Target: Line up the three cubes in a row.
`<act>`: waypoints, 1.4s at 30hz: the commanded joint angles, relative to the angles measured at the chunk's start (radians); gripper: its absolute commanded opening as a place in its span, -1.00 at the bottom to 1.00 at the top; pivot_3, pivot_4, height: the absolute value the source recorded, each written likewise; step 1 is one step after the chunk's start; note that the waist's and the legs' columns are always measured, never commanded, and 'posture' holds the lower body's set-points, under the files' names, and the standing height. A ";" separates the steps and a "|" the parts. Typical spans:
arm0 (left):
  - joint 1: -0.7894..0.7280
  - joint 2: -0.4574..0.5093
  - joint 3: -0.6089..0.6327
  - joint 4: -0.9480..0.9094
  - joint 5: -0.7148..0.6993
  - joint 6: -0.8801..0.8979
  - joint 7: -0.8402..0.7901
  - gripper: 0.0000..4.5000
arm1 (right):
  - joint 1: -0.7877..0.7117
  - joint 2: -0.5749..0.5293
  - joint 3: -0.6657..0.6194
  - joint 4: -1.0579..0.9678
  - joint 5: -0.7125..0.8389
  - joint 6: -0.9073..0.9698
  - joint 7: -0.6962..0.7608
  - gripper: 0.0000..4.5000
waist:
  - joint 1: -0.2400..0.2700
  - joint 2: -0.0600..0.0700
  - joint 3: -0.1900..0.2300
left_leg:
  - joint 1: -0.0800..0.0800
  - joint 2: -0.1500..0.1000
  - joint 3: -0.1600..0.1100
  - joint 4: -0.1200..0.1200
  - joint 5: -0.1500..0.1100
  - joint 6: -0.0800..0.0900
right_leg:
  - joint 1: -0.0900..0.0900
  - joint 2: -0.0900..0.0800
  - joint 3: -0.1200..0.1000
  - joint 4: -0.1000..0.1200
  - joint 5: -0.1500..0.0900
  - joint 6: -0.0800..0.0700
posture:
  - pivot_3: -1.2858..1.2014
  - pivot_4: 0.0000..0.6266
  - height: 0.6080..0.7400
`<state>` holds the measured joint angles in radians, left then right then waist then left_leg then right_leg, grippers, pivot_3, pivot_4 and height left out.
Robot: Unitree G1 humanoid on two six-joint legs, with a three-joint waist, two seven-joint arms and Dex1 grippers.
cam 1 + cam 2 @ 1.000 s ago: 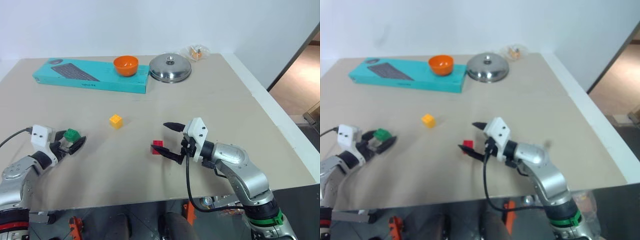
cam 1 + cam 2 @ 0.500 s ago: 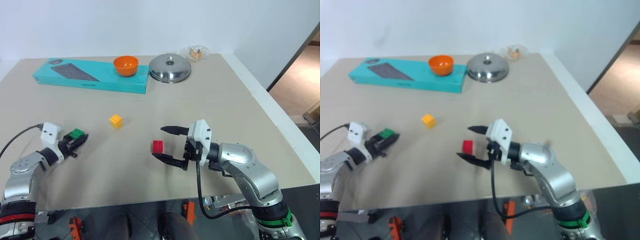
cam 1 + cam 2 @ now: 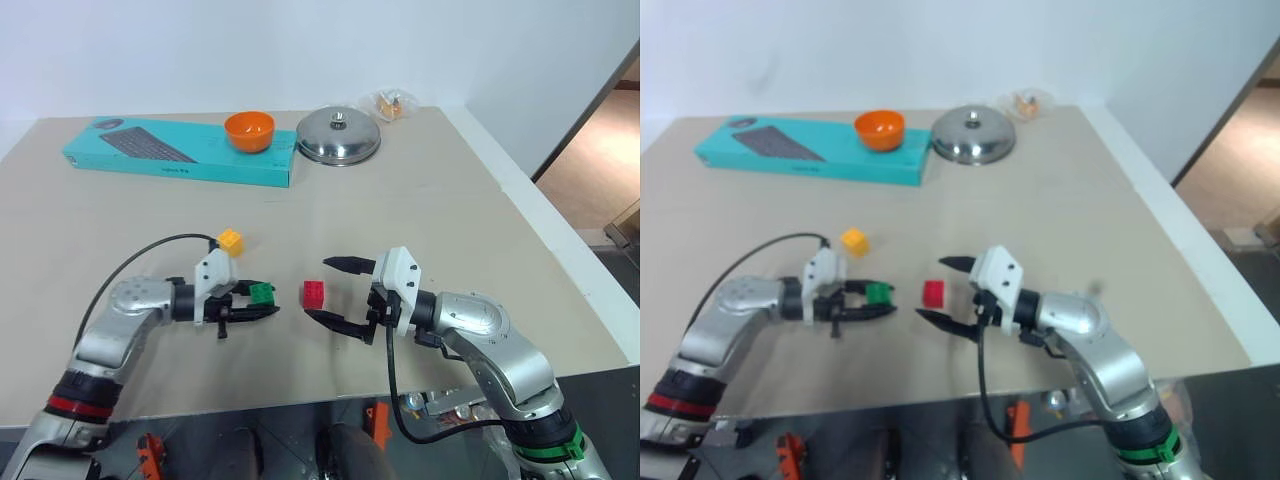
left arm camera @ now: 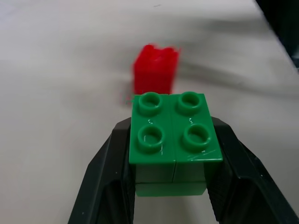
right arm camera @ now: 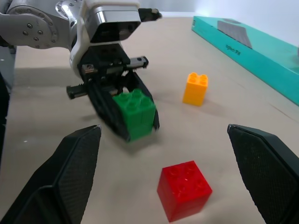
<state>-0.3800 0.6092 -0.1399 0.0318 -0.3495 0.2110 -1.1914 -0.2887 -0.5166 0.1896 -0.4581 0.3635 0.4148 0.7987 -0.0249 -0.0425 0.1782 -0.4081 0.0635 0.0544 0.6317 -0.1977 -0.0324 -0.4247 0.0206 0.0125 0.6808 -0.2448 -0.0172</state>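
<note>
The robot's left gripper should set the green cube, now held just above the table, down on the table (image 3: 264, 304) next to the red cube and let go, leaving a small gap between the two.
My left gripper (image 3: 265, 300) is shut on the green cube (image 3: 262, 293), held studs-up just above the table. The wrist view shows its black fingers (image 4: 110, 158) clamping the green cube's (image 4: 170, 135) sides. The red cube (image 3: 315, 293) stands on the table a short way to the right of it, directly ahead of the green one (image 4: 156, 70). My right gripper (image 3: 317, 289) is open, its two fingers spread wide on either side of the red cube (image 5: 183, 189) without touching it. The yellow cube (image 3: 231, 241) sits farther back to the left, apart from both.
A teal keyboard box (image 3: 180, 152) lies along the far side, with an orange bowl (image 3: 250, 130) on its right end. A metal lid (image 3: 338, 135) and a small wrapped item (image 3: 392, 102) sit beside it. The table's right edge (image 3: 560, 250) runs close to my right arm.
My left gripper closed on the green cube and swung it rightward across the table to just left of the red cube. My right gripper stayed open around the red cube.
</note>
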 commanded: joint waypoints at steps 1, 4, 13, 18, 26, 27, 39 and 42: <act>-0.042 -0.003 -0.018 0.058 0.032 -0.044 -0.033 -0.40 | -0.005 0.003 -0.008 -0.046 -0.010 -0.018 -0.014 1.00 | 0.000 0.000 0.000 | 0.000 0.000 0.000 0.000 0.000 0.000 | 0.000 0.001 0.000 0.000 0.000 0.000 | 0.03 -0.52 1.00; -0.081 -0.027 -0.029 0.115 0.056 -0.074 -0.035 -0.40 | -0.002 0.002 -0.013 -0.048 -0.014 -0.021 -0.024 1.00 | 0.002 0.000 0.000 | 0.000 0.000 0.000 0.000 0.000 0.000 | 0.000 0.001 0.000 0.000 0.000 0.000 | 0.03 -0.52 1.00; -0.115 -0.040 -0.027 0.166 0.066 -0.106 -0.082 -0.40 | 0.000 0.008 -0.014 -0.049 -0.023 -0.022 -0.042 1.00 | 0.001 0.000 0.000 | -0.001 -0.001 0.000 0.001 0.000 0.000 | 0.000 0.001 0.002 0.000 0.000 0.000 | 0.03 -0.52 1.00; -0.109 -0.033 -0.026 0.170 0.065 -0.118 -0.123 -0.40 | 0.002 0.008 -0.012 -0.050 -0.022 -0.021 -0.043 1.00 | 0.001 0.000 0.000 | -0.001 -0.001 0.000 0.001 0.000 0.000 | 0.000 0.001 0.001 0.000 0.000 0.000 | 0.03 -0.52 1.00; -0.122 -0.025 -0.037 0.237 0.136 -0.187 -0.123 -0.40 | -0.009 0.009 -0.013 -0.037 -0.021 -0.022 -0.035 1.00 | 0.001 0.000 0.000 | -0.001 -0.001 0.000 0.001 0.000 0.000 | 0.000 0.001 0.001 0.000 0.000 0.000 | 0.03 -0.52 1.00; -0.122 -0.024 -0.041 0.244 0.143 -0.197 -0.126 -0.40 | -0.010 0.009 -0.014 -0.036 -0.021 -0.022 -0.034 1.00 | 0.001 0.000 0.000 | -0.001 -0.001 0.000 0.001 0.000 0.000 | 0.000 0.001 0.001 0.000 0.000 0.000 | 0.03 -0.52 1.00; -0.119 -0.003 -0.023 0.228 0.141 -0.176 -0.127 0.97 | -0.015 0.010 -0.011 -0.026 -0.018 -0.027 -0.024 1.00 | 0.001 0.000 0.000 | -0.001 -0.001 0.000 0.002 0.000 0.000 | 0.001 0.001 0.001 0.000 0.000 0.000 | 0.03 -0.52 1.00; -0.097 0.040 0.047 0.137 0.059 -0.076 -0.121 0.97 | -0.016 0.009 -0.015 -0.021 -0.017 -0.031 -0.018 1.00 | 0.000 0.000 0.000 | -0.001 0.000 0.000 0.002 0.000 0.000 | 0.000 0.002 0.001 0.000 0.000 0.000 | 0.03 -0.52 1.00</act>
<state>-0.4784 0.6177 -0.1671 0.2453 -0.2271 0.0843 -1.3153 -0.2888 -0.5079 0.1908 -0.4576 0.3348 0.4046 0.7722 -0.0250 -0.0426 0.1782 -0.4090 0.0640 0.0538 0.6334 -0.1978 -0.0323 -0.4243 0.0230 0.0141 0.6812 -0.2447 -0.0170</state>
